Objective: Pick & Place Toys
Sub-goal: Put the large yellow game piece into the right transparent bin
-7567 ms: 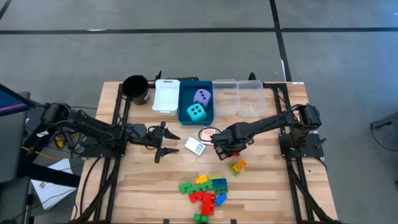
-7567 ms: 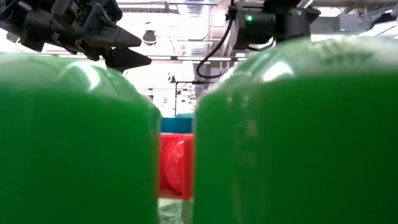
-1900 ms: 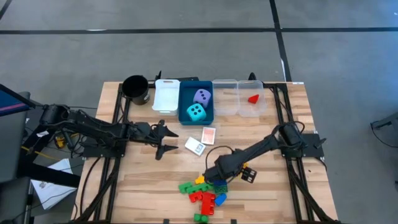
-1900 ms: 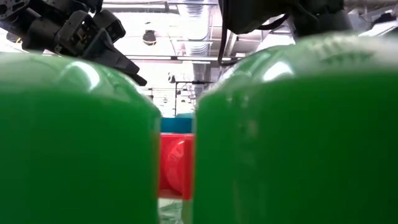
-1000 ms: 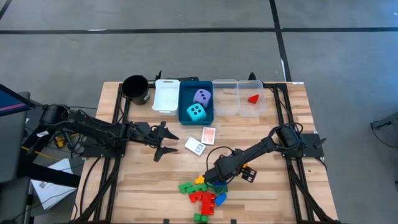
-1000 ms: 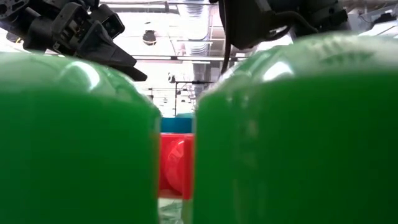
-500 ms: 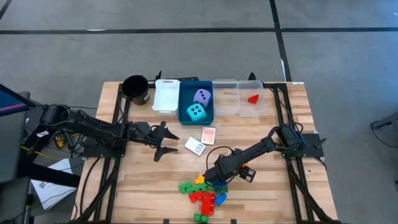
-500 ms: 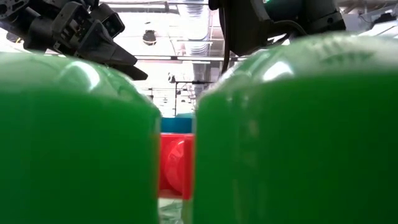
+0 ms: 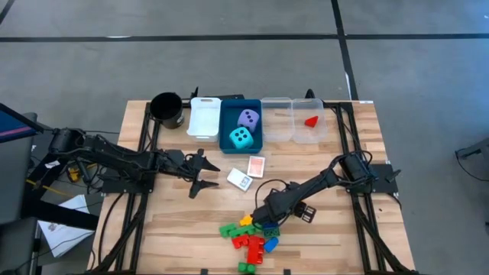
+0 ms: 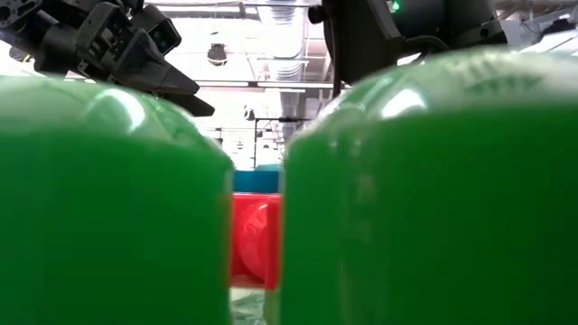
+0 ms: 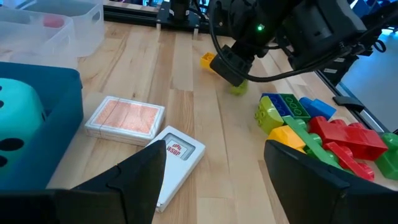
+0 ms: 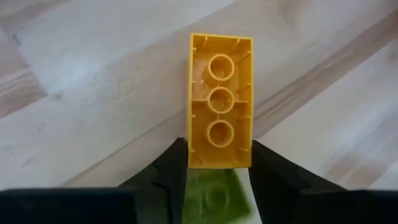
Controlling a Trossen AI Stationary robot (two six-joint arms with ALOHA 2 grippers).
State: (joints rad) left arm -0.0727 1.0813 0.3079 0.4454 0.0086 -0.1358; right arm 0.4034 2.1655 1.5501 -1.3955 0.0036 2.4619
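Note:
Next, my right gripper lets go of the yellow brick in the clear tray, at a spot (image 9: 304, 132) that is just nearer than the red pointed piece.
My right gripper (image 12: 219, 154) is down at the far edge of the brick pile (image 9: 256, 237), shut on a yellow brick (image 12: 220, 99) whose hollow underside faces the wrist camera. A green brick (image 12: 214, 194) shows under it between the fingers. My left gripper (image 9: 200, 174) hangs open above the table's left middle, near two card packs (image 9: 257, 166) (image 9: 240, 180) that lie flat. The cyan die (image 9: 241, 137) and the lavender die (image 9: 248, 118) sit in the blue tray (image 9: 226, 122). My right gripper pinches the yellow brick's two long sides at the end nearest the fingers (image 12: 198, 155). The fingers (image 12: 171, 168) point down and lie across the brick. The rest of the brick sticks out beyond the fingertips. Whether it is clear of the table does not show.
A black cup (image 9: 166, 108), a white tray (image 9: 204, 116) and two clear trays (image 9: 276, 122) (image 9: 309, 136) line the far edge; a red brick (image 9: 311, 121) lies in the right one. Green bricks (image 10: 108, 199) block most of the low view.

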